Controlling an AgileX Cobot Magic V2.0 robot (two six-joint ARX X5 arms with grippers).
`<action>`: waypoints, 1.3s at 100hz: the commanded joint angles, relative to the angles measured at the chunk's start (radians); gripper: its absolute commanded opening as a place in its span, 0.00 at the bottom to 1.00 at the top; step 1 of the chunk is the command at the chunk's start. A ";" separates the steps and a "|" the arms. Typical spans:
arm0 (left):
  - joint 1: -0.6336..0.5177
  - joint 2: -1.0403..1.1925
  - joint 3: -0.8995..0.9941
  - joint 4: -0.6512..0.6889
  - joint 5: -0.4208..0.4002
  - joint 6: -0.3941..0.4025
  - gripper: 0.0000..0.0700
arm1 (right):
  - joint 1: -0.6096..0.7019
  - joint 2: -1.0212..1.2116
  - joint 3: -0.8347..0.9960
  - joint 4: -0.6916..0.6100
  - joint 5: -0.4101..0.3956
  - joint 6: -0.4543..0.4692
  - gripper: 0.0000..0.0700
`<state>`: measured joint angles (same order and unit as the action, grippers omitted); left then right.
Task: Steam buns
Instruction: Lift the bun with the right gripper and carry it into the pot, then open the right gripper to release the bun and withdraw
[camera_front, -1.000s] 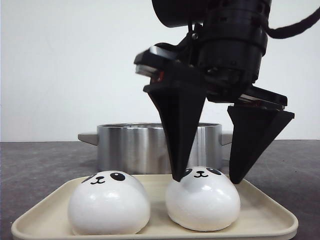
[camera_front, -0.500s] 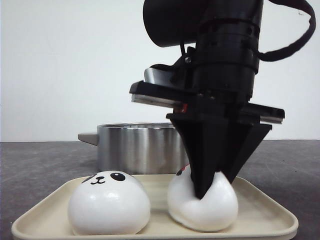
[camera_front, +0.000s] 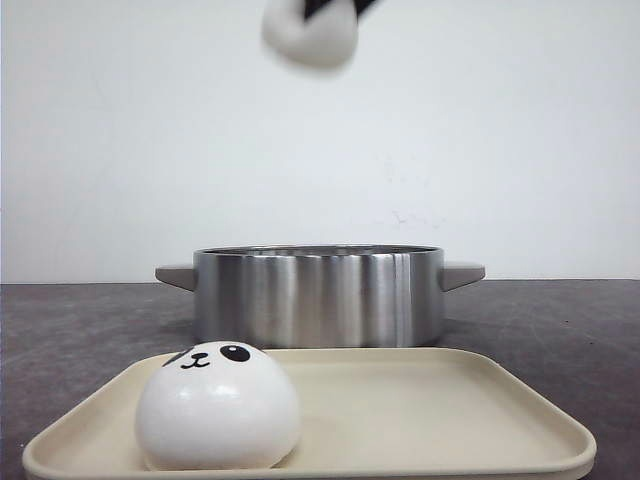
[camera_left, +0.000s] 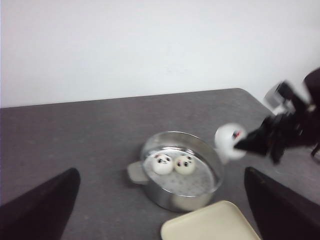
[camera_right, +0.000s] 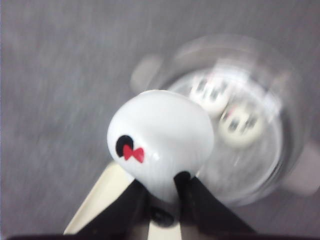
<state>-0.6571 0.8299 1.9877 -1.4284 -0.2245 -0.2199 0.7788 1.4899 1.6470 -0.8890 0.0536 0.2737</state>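
Observation:
My right gripper should release the white panda bun, now held high in the air, inside the steel pot (camera_front: 369, 283) (camera_right: 222, 164), between the pot's buns and the side of the pot nearest the tray.
My right gripper (camera_right: 162, 182) is shut on a white panda bun (camera_right: 160, 137) and holds it high in the air; the bun shows at the top of the front view (camera_front: 310, 38) and in the left wrist view (camera_left: 230, 141), beside the pot. One bun (camera_front: 218, 405) sits on the left of the cream tray (camera_front: 450, 420). Two buns (camera_left: 162, 163) (camera_left: 185, 164) lie side by side inside the steel pot (camera_left: 200, 192). My left gripper (camera_left: 160, 210) is open and empty, high above the table, its fingers (camera_left: 40, 205) wide apart.
The steel pot (camera_front: 318, 293) with side handles stands just behind the tray on a dark grey table (camera_front: 80, 320). A plain white wall is behind. The tray's corner (camera_left: 205, 225) shows beside the pot in the left wrist view.
My right gripper closed on the right bun on the tray and lifted it up out of the front view's middle. The left bun has not moved.

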 joint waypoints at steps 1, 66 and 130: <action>-0.007 0.006 0.020 -0.055 -0.023 0.011 0.89 | -0.044 0.084 0.060 -0.015 -0.037 -0.057 0.01; -0.007 0.006 0.020 -0.055 -0.045 0.016 0.90 | -0.188 0.507 0.095 -0.126 -0.151 -0.063 0.01; -0.007 0.006 0.020 -0.055 -0.045 -0.003 0.90 | -0.209 0.597 0.095 -0.159 -0.156 -0.045 0.01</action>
<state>-0.6571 0.8299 1.9873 -1.4284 -0.2642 -0.2211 0.5671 2.0590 1.7233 -1.0504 -0.1020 0.2172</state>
